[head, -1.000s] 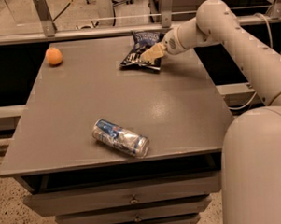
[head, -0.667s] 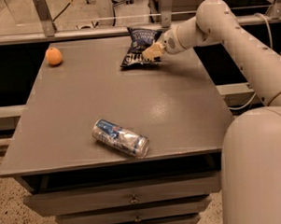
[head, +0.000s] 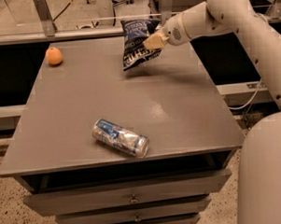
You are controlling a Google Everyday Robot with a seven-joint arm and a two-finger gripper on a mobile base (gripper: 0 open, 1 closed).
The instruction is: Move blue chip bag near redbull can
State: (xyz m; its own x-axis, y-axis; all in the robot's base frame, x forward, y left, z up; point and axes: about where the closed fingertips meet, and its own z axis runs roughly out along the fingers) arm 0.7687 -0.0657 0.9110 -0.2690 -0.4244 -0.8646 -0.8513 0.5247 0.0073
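The robot's gripper will release the blue chip bag on the grey table [head: 151, 108] just behind the redbull can.
The blue chip bag [head: 136, 43] is a dark navy bag with white lettering, hanging above the far part of the grey table [head: 75, 107], lifted off the top. My gripper [head: 152, 41] is shut on the bag's right edge, its tan fingers [head: 157, 39] pinching it. The redbull can [head: 120, 137] lies on its side near the table's front edge, silver and blue, well in front of and a little left of the bag.
An orange [head: 54, 56] sits at the table's far left corner. Drawers [head: 130, 198] run below the table front. My white arm [head: 249, 29] reaches in from the right, and the robot body [head: 267, 173] stands at the table's right side.
The chip bag has been lifted off the table and now hangs upright from my gripper, a little higher and nearer than before. The can and orange have not moved.
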